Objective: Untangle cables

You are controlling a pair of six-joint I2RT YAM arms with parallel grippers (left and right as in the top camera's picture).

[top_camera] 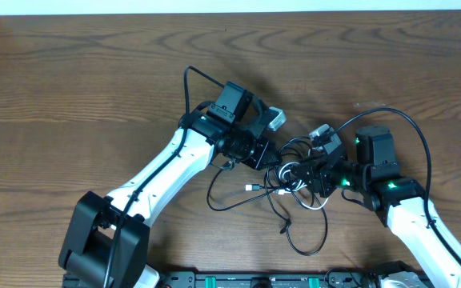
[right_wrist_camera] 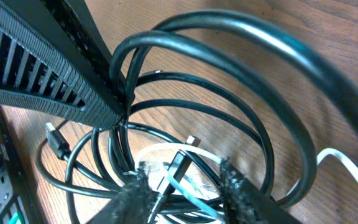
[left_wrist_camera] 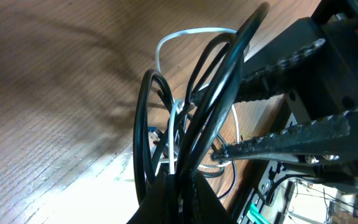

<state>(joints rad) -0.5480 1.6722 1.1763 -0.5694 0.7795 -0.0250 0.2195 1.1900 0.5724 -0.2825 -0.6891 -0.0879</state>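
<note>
The white cord winds through the black loops, so my right gripper will grab the cord's straight part [right_wrist_camera: 189,193] and pull it away while my left gripper holds the loops.
The cables [top_camera: 293,190] lie in a tangle of black loops and a white cord at the table's middle, between my two grippers. My left gripper [top_camera: 269,157] is shut on a bunch of black cable loops [left_wrist_camera: 219,81], pinched at its tips [left_wrist_camera: 180,180]. A white cable [left_wrist_camera: 191,32] curls behind them. My right gripper [top_camera: 299,174] faces it from the right. Its fingers [left_wrist_camera: 291,59] stand apart. In the right wrist view that gripper [right_wrist_camera: 185,182] is open, with a black plug [right_wrist_camera: 178,167] and a pale cord between its fingers. Thick black loops [right_wrist_camera: 229,37] arch over it.
A loose black loop [top_camera: 306,240] trails toward the front edge, and a small white plug [top_camera: 250,188] lies left of the tangle. The right arm's own thick wire [top_camera: 422,144] arcs above it. A dark rail [top_camera: 254,280] runs along the front.
</note>
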